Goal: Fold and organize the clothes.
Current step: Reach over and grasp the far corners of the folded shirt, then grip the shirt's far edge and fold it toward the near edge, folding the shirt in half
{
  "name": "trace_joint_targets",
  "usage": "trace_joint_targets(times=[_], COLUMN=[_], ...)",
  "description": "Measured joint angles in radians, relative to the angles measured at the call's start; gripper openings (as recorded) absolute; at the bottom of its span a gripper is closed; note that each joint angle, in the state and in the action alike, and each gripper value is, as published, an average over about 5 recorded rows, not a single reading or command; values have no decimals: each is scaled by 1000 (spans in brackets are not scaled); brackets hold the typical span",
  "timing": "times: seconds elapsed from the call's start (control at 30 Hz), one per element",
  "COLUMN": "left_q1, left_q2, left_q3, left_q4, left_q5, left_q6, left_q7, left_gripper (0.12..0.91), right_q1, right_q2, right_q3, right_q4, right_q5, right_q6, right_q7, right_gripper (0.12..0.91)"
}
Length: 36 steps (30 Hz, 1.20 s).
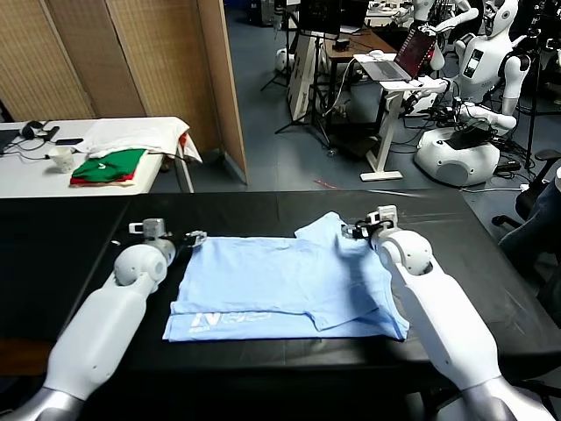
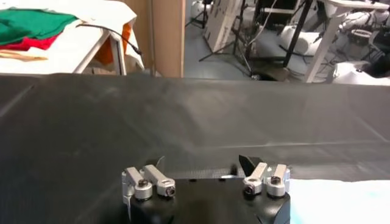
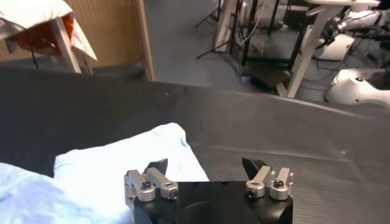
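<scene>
My left gripper's open fingers are beside the T-shirt's far edge, so next I pull my left gripper back and pinch the T-shirt's far corner (image 1: pixel 203 245) before folding.
The clothes are one pale blue T-shirt (image 1: pixel 280 281) lying flat on the black table (image 1: pixel 61 254), its lower part folded up and white lettering (image 1: pixel 228 322) near the front edge. My left gripper (image 1: pixel 194 238) rests just off the shirt's far left corner, open with nothing between its fingers. In the left wrist view the left gripper (image 2: pixel 203 164) hovers over bare table, with a strip of T-shirt (image 2: pixel 341 201) beside it. My right gripper (image 1: pixel 354 231) sits at the far right sleeve, open. In the right wrist view the right gripper (image 3: pixel 205 165) stands partly over the T-shirt (image 3: pixel 122 164).
A white side table (image 1: pixel 26 175) at the back left holds green-and-red folded garments (image 1: pixel 110 165) and a white cloth (image 1: pixel 131 133). A wooden partition (image 1: pixel 219 79) stands behind. Other robots (image 1: pixel 473 96) and a laptop stand (image 1: pixel 399 70) fill the room beyond.
</scene>
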Motion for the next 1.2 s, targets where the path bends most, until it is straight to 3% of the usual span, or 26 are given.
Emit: trace_joint_targets(times=[0.07, 0.2, 0.33, 0.53, 0.63, 0.8, 0.93, 1.03, 1.2], left_q1=[2, 7, 16, 25, 27, 28, 26, 24, 35], left_q2=[2, 8, 13, 23, 30, 35, 29, 27, 24], left_q3=[0, 0, 3, 7, 7, 5, -2, -10, -17], left_q4=[-2, -9, -22, -37, -42, -50, -51, -55, -76], left_q5=[-1, -4, -6, -1, 1, 2, -4, -22, -84], left_q6=[0, 3, 7, 10, 7, 2, -5, -3, 14], left_q7=[1, 4, 6, 15, 23, 28, 9, -5, -24], left_gripper=[764, 514, 303, 185, 152, 144, 172, 304, 623], right_q1=[3, 10, 12, 7, 4, 1, 1, 1, 1], right_q2=[3, 12, 18, 17, 15, 14, 14, 14, 14], right_q3=[-2, -5, -8, -4, -2, 0, 0, 0, -1], right_q4=[-10, -29, -38, -35, -33, -34, -33, -34, -36], right_q5=[-1, -5, -11, -21, -23, -24, -25, -25, -25], right_q6=[0, 1, 2, 2, 2, 5, 15, 20, 25], right_q7=[-3, -9, -19, -30, -30, -31, -31, -31, -31], right_gripper=[829, 747, 579, 226, 145, 141, 141, 141, 141])
